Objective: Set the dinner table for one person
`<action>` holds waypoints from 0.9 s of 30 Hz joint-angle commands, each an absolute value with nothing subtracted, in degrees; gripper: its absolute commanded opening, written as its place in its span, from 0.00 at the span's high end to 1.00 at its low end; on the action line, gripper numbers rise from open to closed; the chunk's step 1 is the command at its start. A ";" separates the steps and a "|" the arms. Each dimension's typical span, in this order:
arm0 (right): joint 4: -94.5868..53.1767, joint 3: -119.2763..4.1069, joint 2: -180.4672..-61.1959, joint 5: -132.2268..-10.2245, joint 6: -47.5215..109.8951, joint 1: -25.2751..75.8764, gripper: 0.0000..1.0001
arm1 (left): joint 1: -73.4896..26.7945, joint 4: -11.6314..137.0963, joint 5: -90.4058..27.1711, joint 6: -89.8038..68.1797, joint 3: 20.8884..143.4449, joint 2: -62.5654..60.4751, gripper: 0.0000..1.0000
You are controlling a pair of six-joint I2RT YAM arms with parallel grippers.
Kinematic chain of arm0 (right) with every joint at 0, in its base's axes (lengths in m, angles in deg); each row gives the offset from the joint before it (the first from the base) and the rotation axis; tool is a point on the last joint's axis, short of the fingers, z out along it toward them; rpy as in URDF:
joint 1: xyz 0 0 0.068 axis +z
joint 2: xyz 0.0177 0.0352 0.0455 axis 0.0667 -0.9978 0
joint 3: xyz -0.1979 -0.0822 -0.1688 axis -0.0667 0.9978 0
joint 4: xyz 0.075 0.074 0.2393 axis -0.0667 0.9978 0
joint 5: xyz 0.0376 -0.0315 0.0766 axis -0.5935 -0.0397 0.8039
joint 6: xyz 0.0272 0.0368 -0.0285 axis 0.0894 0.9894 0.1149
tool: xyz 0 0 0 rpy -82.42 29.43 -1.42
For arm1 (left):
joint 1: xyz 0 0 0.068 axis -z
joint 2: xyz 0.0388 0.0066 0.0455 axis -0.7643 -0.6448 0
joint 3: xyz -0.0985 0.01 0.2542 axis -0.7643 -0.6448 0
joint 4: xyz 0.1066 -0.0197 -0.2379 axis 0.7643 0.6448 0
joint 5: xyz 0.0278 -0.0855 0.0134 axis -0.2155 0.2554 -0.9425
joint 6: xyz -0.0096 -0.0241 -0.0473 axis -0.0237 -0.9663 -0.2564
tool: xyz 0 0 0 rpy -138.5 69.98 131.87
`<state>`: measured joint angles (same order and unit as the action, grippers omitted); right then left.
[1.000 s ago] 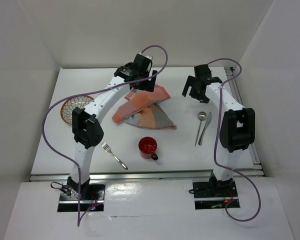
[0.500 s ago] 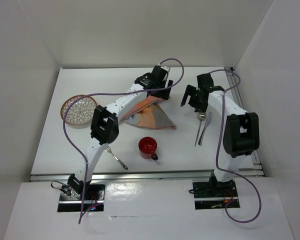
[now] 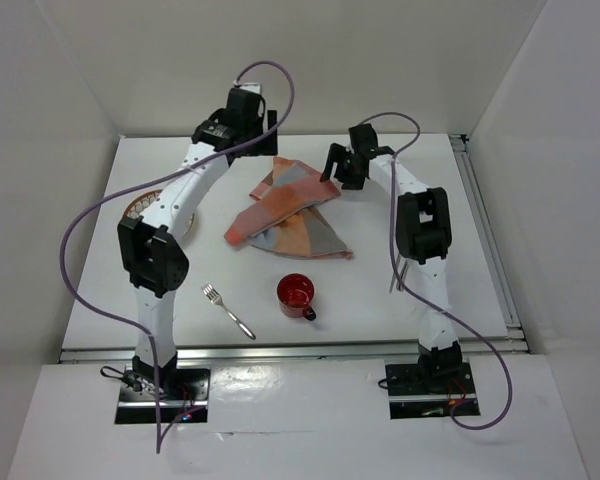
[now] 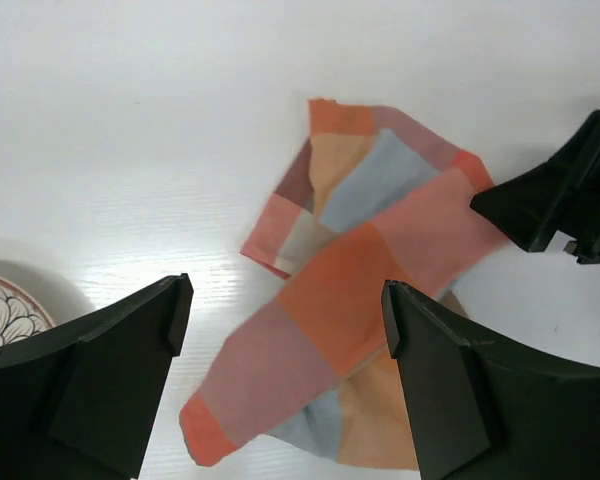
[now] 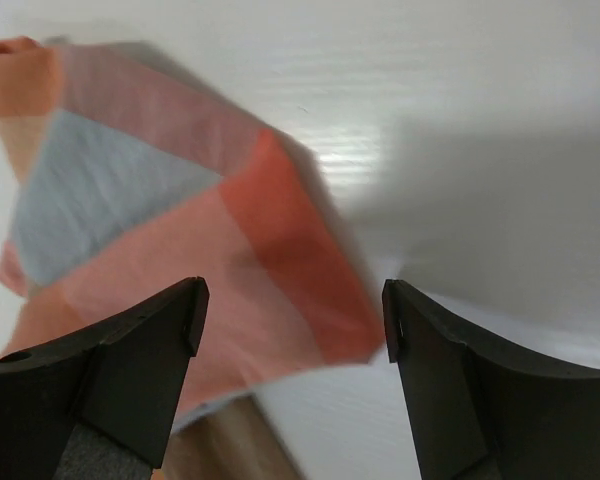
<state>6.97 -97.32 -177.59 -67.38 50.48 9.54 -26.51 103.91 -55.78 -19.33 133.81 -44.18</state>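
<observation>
The cloth's flat pink corner (image 3: 256,193) (image 4: 255,250) sticks out behind the long orange fold, and my left gripper needs to go to it next and close there.
The white dinner table (image 3: 460,270) holds a crumpled orange-and-blue checked cloth (image 3: 285,210) at centre back. My left gripper (image 3: 248,125) is open and empty above the table, just behind the cloth's far left part; the cloth (image 4: 370,290) lies below its jaws (image 4: 285,300). My right gripper (image 3: 340,168) is open and empty over the cloth's far right corner (image 5: 130,200), with that corner between its fingertips (image 5: 294,300). A red mug (image 3: 296,295) and a fork (image 3: 228,311) lie near the front. A patterned plate (image 3: 130,212) is partly hidden by my left arm.
The right gripper shows in the left wrist view (image 4: 570,200), close to the cloth's right edge. The plate's rim (image 4: 0,300) shows at the lower left there. The spoon and knife are partly hidden behind my right arm. White walls enclose the table on three sides.
My right gripper has moved left to the cloth's far right corner. My left arm swung right over the cloth, then back left and farther away, covering part of the plate again.
</observation>
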 commanded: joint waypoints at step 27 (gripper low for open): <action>10.34 -91.90 -168.16 -68.67 42.04 9.54 1.00 | -36.14 104.55 -35.93 -26.92 142.52 -71.79 0.18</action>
<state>9.64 -92.12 -171.65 -68.12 43.75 10.26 -36.74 102.94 -40.09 -26.56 140.21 -70.02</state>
